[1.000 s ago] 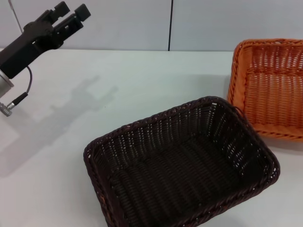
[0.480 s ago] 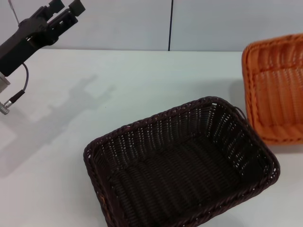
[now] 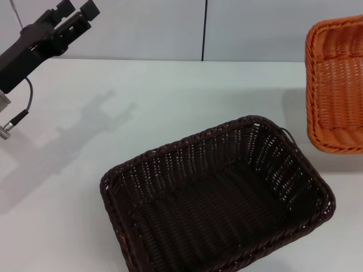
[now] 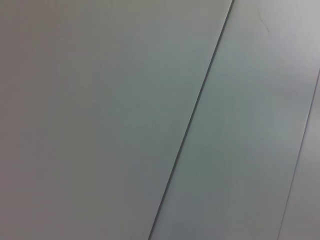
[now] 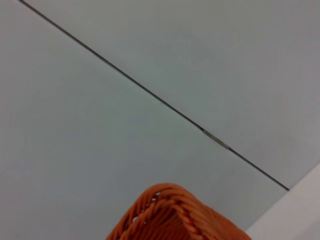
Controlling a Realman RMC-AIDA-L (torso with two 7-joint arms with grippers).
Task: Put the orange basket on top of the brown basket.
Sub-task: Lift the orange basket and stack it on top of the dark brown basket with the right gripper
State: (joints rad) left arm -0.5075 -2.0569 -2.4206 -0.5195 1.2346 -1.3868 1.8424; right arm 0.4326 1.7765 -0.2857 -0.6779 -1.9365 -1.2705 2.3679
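Observation:
My right gripper has the orange basket to place. I need to set it down into the open middle of the empty brown basket (image 3: 195, 188).
The brown basket (image 3: 193, 139) stands empty on the white table, in the near middle of the head view. The orange basket (image 3: 337, 85) is at the far right, lifted off the table and tilted, partly cut off by the picture's edge. One corner of it shows in the right wrist view (image 5: 175, 216) against the wall. My right gripper is out of view in every picture. My left gripper (image 3: 76, 7) is open and empty, raised high at the far left, well away from both baskets.
The white table (image 3: 170, 90) reaches back to a pale panelled wall with a dark vertical seam (image 3: 204, 28). The left arm's cable and plug (image 3: 14, 122) hang at the left edge. The left wrist view shows only wall panels.
The orange basket has risen off the table, tilted, and moved to the right and away from the brown basket. The left arm has shifted slightly up and left.

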